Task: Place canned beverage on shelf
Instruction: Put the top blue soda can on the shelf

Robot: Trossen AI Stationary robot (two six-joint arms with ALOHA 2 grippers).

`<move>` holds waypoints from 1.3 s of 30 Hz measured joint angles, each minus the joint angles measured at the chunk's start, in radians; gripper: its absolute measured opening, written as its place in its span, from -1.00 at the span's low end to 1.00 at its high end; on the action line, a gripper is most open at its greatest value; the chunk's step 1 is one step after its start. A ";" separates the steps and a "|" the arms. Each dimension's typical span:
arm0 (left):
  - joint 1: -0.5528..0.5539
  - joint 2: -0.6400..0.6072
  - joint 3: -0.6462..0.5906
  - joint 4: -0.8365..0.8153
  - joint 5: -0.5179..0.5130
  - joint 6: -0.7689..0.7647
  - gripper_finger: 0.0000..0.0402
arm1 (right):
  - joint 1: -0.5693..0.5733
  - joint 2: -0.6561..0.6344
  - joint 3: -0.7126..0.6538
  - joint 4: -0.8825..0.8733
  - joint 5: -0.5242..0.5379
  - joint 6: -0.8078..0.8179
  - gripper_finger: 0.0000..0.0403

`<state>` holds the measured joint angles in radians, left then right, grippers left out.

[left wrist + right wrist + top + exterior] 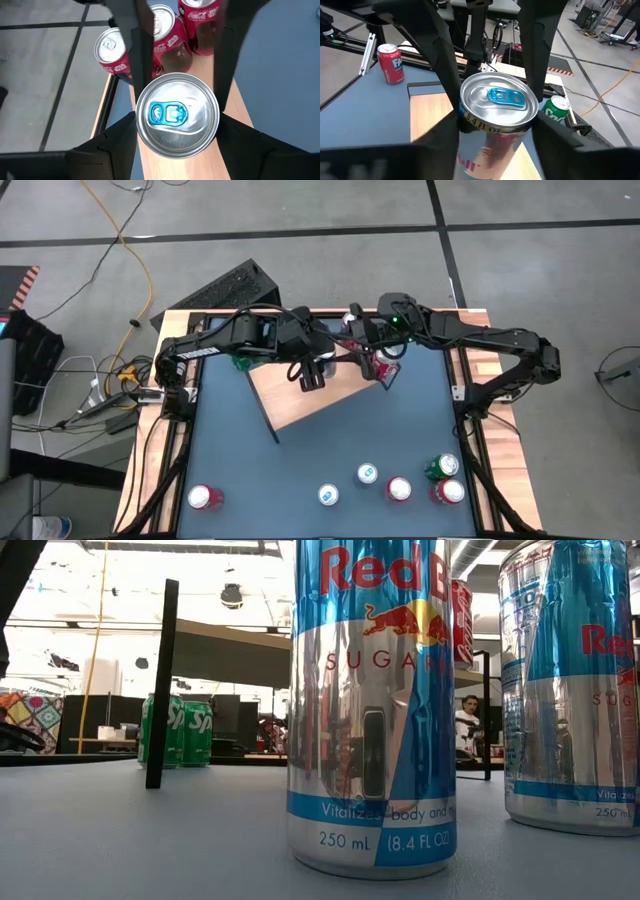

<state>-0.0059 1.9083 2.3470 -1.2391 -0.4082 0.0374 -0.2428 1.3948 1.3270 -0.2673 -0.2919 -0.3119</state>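
The can sits shallow in the right gripper's fingers, so while the left gripper holds it, the right gripper needs to open and grip the can's side (487,140) deeper.
The shelf (300,405), a light wood board on black legs, stands mid-table. My left gripper (312,372) is above it, shut on a can with a silver top and blue tab (177,115). My right gripper (385,372) is shut on the same can with a blue tab (497,100), reddish on its side, over the board's right part. The can's bottom doesn't show, so I cannot tell whether it stands on the board. Three red cola cans (165,30) stand at the board's far end. My left gripper pinches the can between its two fingers, on opposite sides just below the rim (142,107). The fingers slant down from the table's left and reach past the can. The can stays upright, top up. My right gripper pinches the same can between its two fingers, on opposite sides right under the rim (464,112). The fingers come nearly level, slanting a little down. The can stands upright over the wood board (427,115).
Several cans stand along the table's near edge (399,489), two of them close before the low camera (370,710). Green cans (175,730) stand at the far left, by a black shelf leg (160,680). A red can (390,62) stands on the blue tabletop.
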 joint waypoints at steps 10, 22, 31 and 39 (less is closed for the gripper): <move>-0.001 0.002 0.000 0.051 0.007 0.025 0.09 | 0.010 0.003 0.002 -0.016 0.010 -0.006 0.92; -0.001 0.002 0.001 0.048 -0.017 0.033 0.09 | 0.018 0.002 0.001 -0.017 0.053 0.016 0.46; -0.006 0.002 0.001 0.046 -0.018 0.036 0.09 | 0.018 0.002 0.001 -0.017 0.059 0.011 -0.16; -0.005 0.002 0.001 0.047 0.047 0.095 0.29 | 0.026 0.001 0.000 -0.022 0.055 -0.015 -0.17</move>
<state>-0.0109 1.9099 2.3478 -1.1923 -0.3615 0.1321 -0.2165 1.3960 1.3274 -0.2891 -0.2373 -0.3269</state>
